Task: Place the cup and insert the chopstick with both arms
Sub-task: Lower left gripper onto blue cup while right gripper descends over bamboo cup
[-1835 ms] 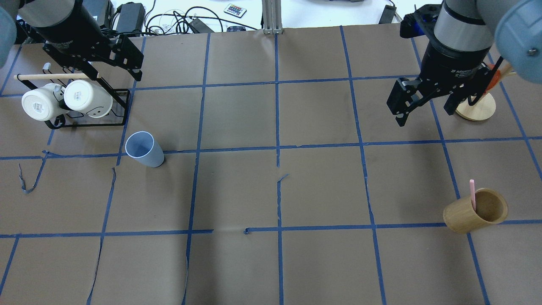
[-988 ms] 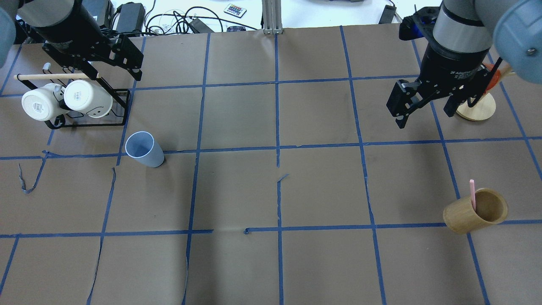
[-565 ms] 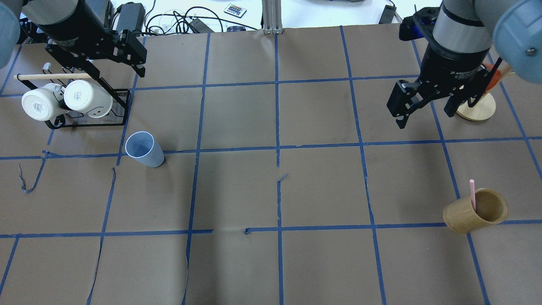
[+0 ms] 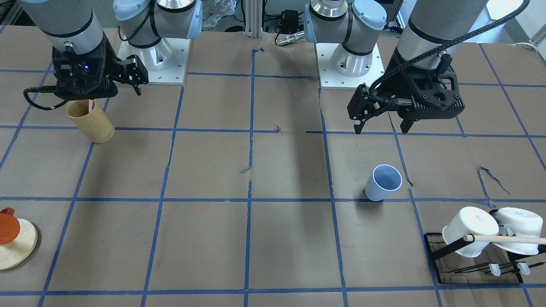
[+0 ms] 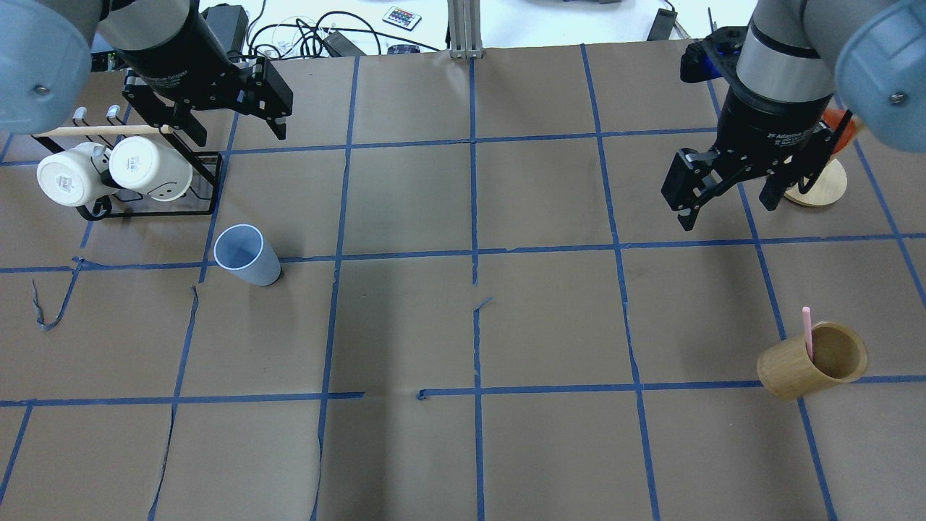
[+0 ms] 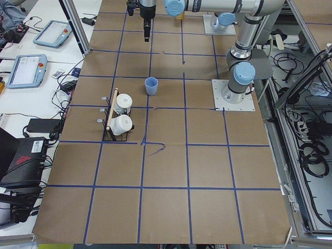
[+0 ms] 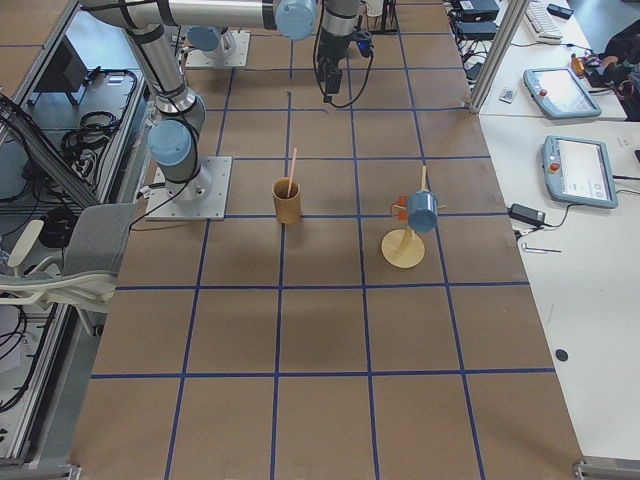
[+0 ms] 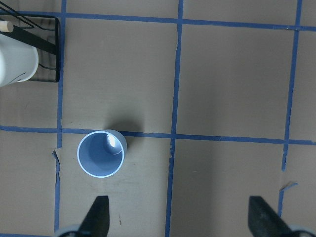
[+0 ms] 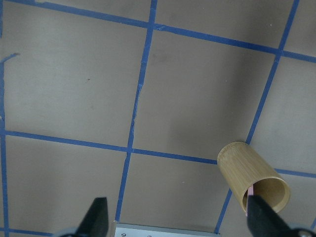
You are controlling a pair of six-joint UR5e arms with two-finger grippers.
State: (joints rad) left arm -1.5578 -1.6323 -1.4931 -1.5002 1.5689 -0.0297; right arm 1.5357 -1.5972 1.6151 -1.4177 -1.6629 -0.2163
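The pink chopstick's upper end [image 4: 91, 102] [image 9: 248, 209] sticks out of the tan wooden holder, so my right gripper should go to it next and close there.
The pale blue cup [image 5: 246, 255] stands upright on the brown paper, right of the mug rack; it also shows in the front view [image 4: 384, 182] and the left wrist view [image 8: 101, 153]. My left gripper [image 5: 239, 134] is open and empty, raised above the table beyond the cup, apart from it [image 4: 381, 128]. One pink chopstick [image 5: 806, 331] leans in the tan wooden holder [image 5: 810, 362] at the near right. My right gripper [image 5: 727, 213] is open and empty, high above the table, farther back than the holder. In the right wrist view the holder [image 9: 253, 175] lies by the right fingertip.
A black rack [image 5: 206, 184] with two white mugs and a wooden rod stands at the far left. A round wooden stand [image 5: 817, 184] with an orange piece sits at the far right, just behind my right gripper. Blue tape lines cross the paper.
My left gripper has moved right, off the mug rack, toward the cup's column. My right gripper has shifted slightly nearer. The cup, holder and chopstick have not moved.
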